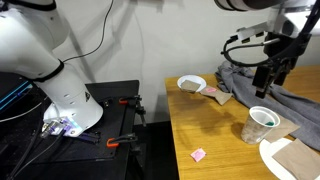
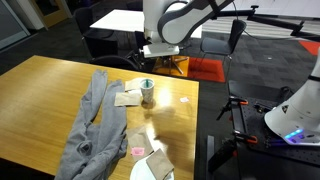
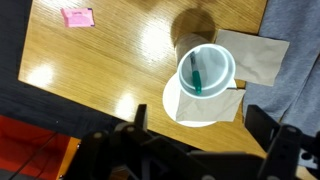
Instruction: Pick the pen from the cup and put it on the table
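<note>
My gripper will close on the upper end of the green pen (image 1: 269, 123) (image 3: 197, 86), where the pen leans near the rim of the whitish cup.
The whitish cup (image 3: 207, 62) stands upright on the light-brown table (image 3: 110, 60), and shows in both exterior views (image 1: 262, 123) (image 2: 148, 92). The green pen (image 3: 195, 75) leans inside the cup, its tip just showing above the rim in an exterior view (image 1: 270, 121). My gripper (image 3: 200, 130) is open and empty. It hangs above the cup without touching it, one finger on either side in the wrist view. It also shows above the cup in both exterior views (image 1: 270, 75) (image 2: 152, 60).
A white plate (image 3: 180, 108) with a napkin (image 3: 215, 103) lies next to the cup. A pink paper scrap (image 3: 77, 16) (image 1: 198, 155), a white bowl (image 1: 191, 84) and a grey cloth (image 2: 95, 120) also lie on the table. The table edge (image 3: 90, 105) is near.
</note>
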### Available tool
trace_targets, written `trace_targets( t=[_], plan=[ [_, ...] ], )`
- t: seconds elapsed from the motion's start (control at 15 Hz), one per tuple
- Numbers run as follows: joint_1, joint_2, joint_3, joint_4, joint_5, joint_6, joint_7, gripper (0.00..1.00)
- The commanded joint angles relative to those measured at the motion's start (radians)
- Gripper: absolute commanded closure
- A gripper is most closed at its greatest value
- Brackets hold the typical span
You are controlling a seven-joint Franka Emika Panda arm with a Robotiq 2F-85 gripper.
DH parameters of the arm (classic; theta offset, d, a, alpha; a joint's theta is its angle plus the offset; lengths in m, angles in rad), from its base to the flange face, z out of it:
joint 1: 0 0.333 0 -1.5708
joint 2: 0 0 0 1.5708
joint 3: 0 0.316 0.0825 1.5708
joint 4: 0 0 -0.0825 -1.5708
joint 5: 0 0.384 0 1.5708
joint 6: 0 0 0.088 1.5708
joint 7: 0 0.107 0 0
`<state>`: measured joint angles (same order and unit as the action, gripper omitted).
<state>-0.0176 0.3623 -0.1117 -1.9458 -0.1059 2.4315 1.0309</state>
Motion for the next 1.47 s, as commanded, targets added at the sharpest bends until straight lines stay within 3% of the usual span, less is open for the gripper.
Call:
trace_targets(
  t=[0.0,0.53,0.73,0.87,1.07,1.13,1.4],
  plan=[
    [0.017,0.001,-0.018,0.002,0.011,-0.002,-0.008,0.00],
    [0.072,0.064,-0.066,0.012,-0.072,0.102,0.062,0.00],
    [0.087,0.097,-0.084,0.014,-0.068,0.167,0.081,0.34],
    [0.095,0.120,-0.094,0.016,-0.058,0.213,0.080,0.44],
    [0.102,0.149,-0.105,0.020,-0.039,0.260,0.074,0.51],
    [0.101,0.159,-0.106,0.023,-0.030,0.271,0.067,0.47],
    [0.105,0.186,-0.106,0.033,0.004,0.280,0.059,0.46]
  ],
)
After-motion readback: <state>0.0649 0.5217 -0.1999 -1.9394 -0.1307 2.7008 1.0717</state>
